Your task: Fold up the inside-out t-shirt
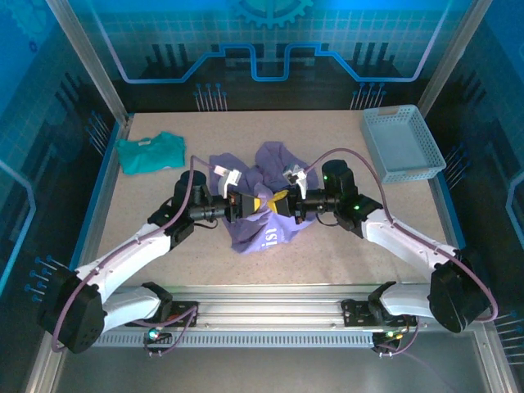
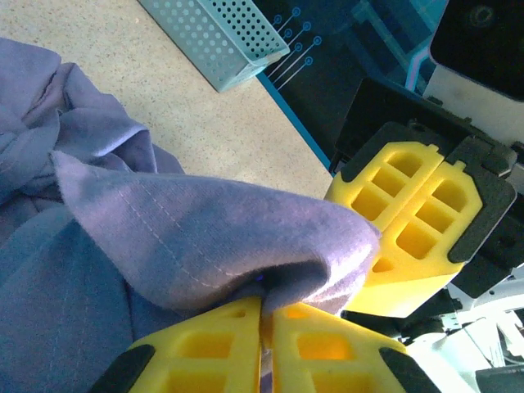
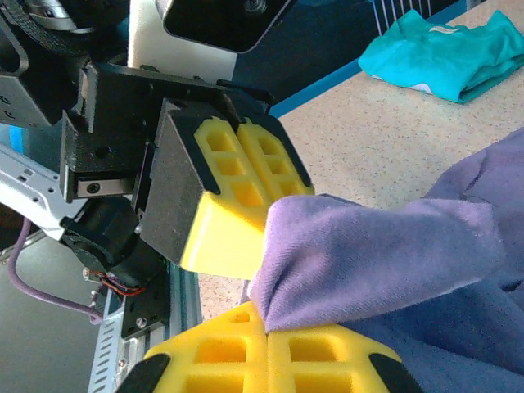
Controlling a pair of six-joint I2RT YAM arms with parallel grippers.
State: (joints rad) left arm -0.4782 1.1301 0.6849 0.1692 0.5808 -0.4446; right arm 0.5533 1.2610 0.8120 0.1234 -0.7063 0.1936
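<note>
I see both my grippers pinching the same raised fold tip to tip, so I need to take the cloth farther down [image 3: 458, 237] with my right gripper while my left gripper keeps its end.
The inside-out t-shirt [image 1: 266, 235], lavender with white lettering, lies crumpled in the middle of the table. Both grippers meet tip to tip above it. My left gripper [image 1: 260, 204] comes in from the left and is shut on a raised fold of the t-shirt [image 2: 205, 237]; the cloth runs down between its yellow fingers [image 2: 196, 352]. My right gripper [image 1: 283, 199] comes in from the right and is shut on the same bunched fold [image 3: 368, 254], pinched between its yellow fingers [image 3: 327, 360]. Each wrist view has the other gripper's closed yellow fingers close behind the fold.
A folded teal-green shirt [image 1: 151, 152] lies at the table's back left. A pale blue perforated basket [image 1: 403, 141] stands at the back right. Bare speckled tabletop [image 1: 147, 205] surrounds the t-shirt, and blue rails run along its side edges.
</note>
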